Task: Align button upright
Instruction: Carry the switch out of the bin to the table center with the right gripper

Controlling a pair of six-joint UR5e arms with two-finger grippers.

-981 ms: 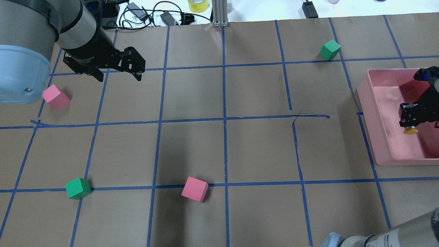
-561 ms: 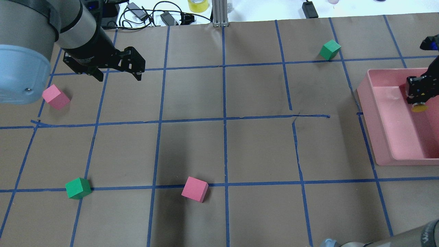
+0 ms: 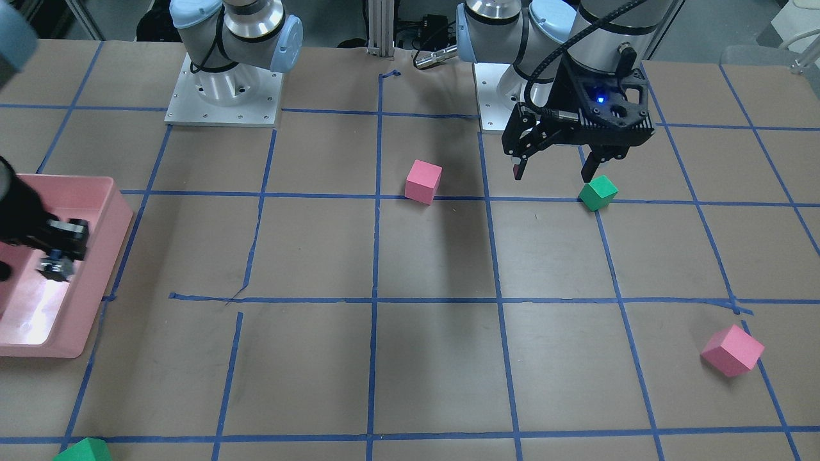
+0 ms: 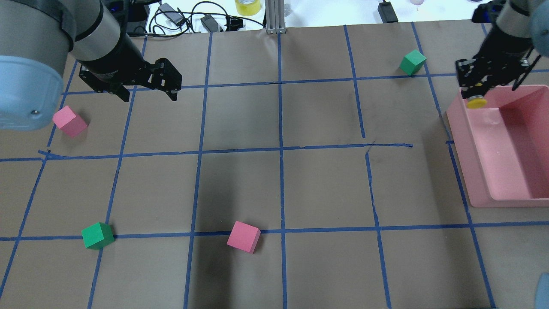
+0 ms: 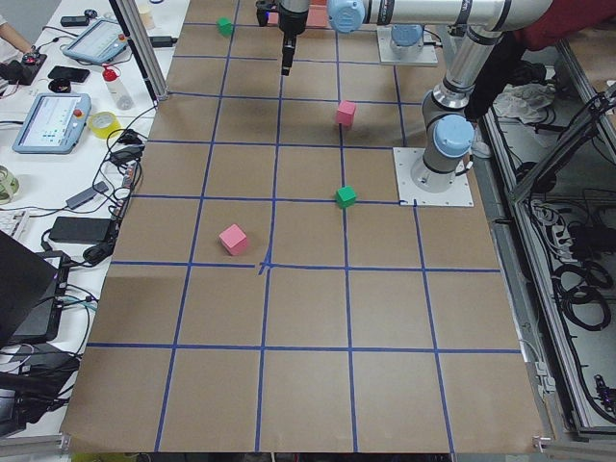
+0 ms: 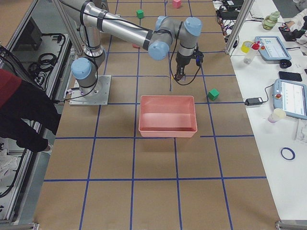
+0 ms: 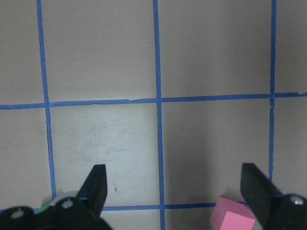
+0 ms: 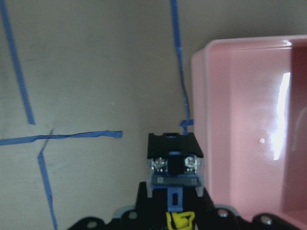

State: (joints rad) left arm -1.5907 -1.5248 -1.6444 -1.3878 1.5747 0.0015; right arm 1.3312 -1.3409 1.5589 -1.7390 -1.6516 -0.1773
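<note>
I need to use my right gripper to lay the button, now hanging above the pink bin, on its side just beside the table's long middle tape line (image 3: 392,357), with its yellow cap facing back toward my base.
My right gripper (image 4: 477,92) is shut on the button (image 4: 476,102), whose yellow cap shows just below the fingers. It hangs over the far left corner of the pink bin (image 4: 467,163). In the right wrist view the button's grey-black base block (image 8: 175,160) sticks out past the fingertips, beside the bin's wall (image 8: 240,120). In the front view the gripper (image 3: 61,253) holds the button (image 3: 52,270) above the bin (image 3: 38,349). My left gripper (image 4: 149,95) is open and empty, hovering over the table's far left; it also shows in the left wrist view (image 7: 176,184).
Foam cubes lie on the taped brown table: pink (image 4: 70,121) at left, green (image 4: 98,235) and pink (image 4: 243,237) at the near side, green (image 4: 412,62) at the far right near the bin. Cables and a tape roll (image 4: 247,6) lie beyond the far edge.
My right gripper has carried the button from over the bin's inside toward the far side, to above the bin's far left corner. The left arm has not moved.
</note>
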